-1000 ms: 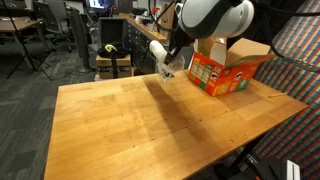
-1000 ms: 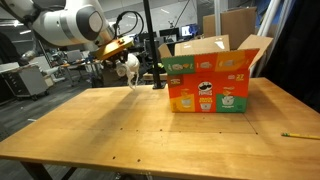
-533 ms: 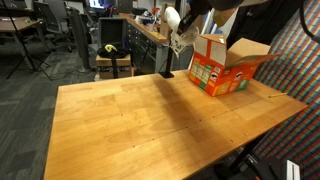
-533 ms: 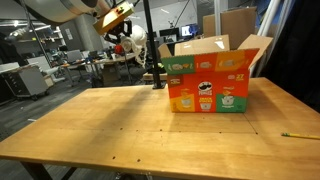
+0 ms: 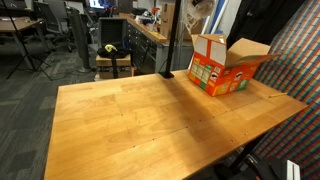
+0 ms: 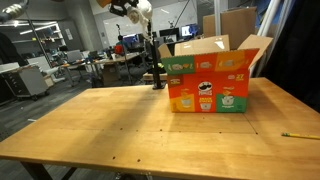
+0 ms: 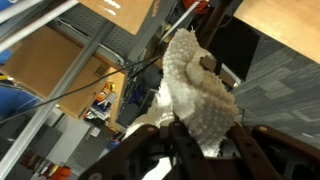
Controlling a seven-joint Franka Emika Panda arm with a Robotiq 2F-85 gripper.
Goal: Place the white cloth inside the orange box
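Observation:
The robot's gripper will release the white cloth, now hanging high above the table, down inside the orange box [image 5: 233, 62], between the box's raised cardboard flaps.
The orange box [image 5: 225, 65] stands open at the far side of the wooden table [image 5: 150, 110]; it also shows in an exterior view [image 6: 205, 82] with its flaps up. My gripper [image 7: 205, 150] is shut on the white cloth [image 7: 200, 85], which hangs bunched from the fingers in the wrist view. In an exterior view the gripper [image 6: 125, 5] and the cloth [image 6: 143, 9] sit at the very top edge, high above the table and to the side of the box. In the exterior view with the box at the right, the gripper is almost wholly out of frame.
A black vertical pole [image 5: 167, 40] stands at the table's far edge next to the box, also seen in an exterior view [image 6: 150, 45]. A thin yellow object [image 6: 297, 134] lies near the table's edge. Desks and chairs fill the room behind.
The arm has risen steeply with the cloth, from just above the table beside the box to the top edge of both exterior views.

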